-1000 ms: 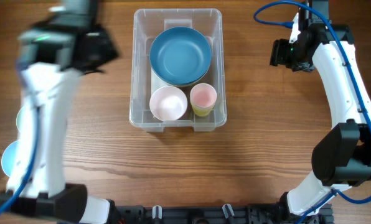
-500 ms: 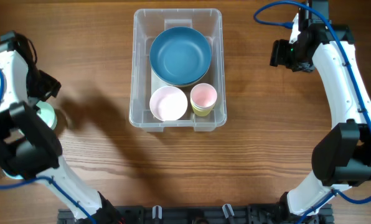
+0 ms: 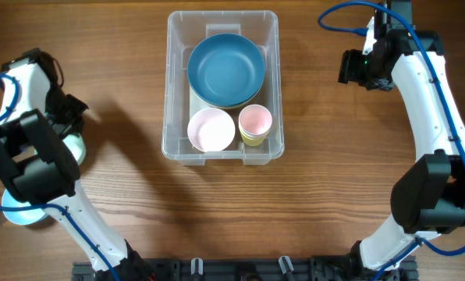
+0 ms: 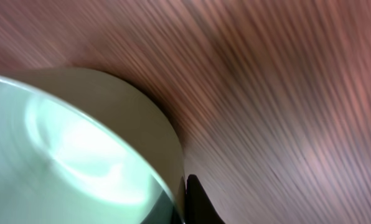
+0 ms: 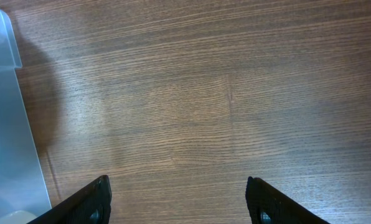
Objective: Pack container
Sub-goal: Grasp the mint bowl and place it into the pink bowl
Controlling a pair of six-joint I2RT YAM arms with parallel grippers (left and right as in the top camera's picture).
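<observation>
Next, my left gripper releases the pale green bowl inside the pink bowl (image 3: 210, 129), so that I let it go next to the pink cup.
The container (image 3: 170, 86), a clear plastic bin at the top middle of the table, holds a large blue bowl (image 3: 225, 70), a pink bowl (image 3: 211, 129) and a pink cup (image 3: 255, 123). At the left edge, my left gripper (image 3: 70, 131) is down on a pale green bowl (image 3: 76, 148). In the left wrist view the bowl (image 4: 67, 143) fills the left side. My left gripper (image 4: 184, 196) is shut on its wall, one finger inside and one outside. My right gripper (image 3: 356, 69) hangs open over bare wood to the right of the container (image 5: 5, 124); its fingers (image 5: 95, 199) are wide apart and hold nothing.
A light blue bowl (image 3: 18, 207) lies at the lower left, partly under the left arm. The right arm's blue cable (image 3: 349, 16) loops near the top right.
The left arm swung from beside the container to the table's left edge and dropped onto the green bowl, and its jaws shut on the wall. The right arm stayed still.
</observation>
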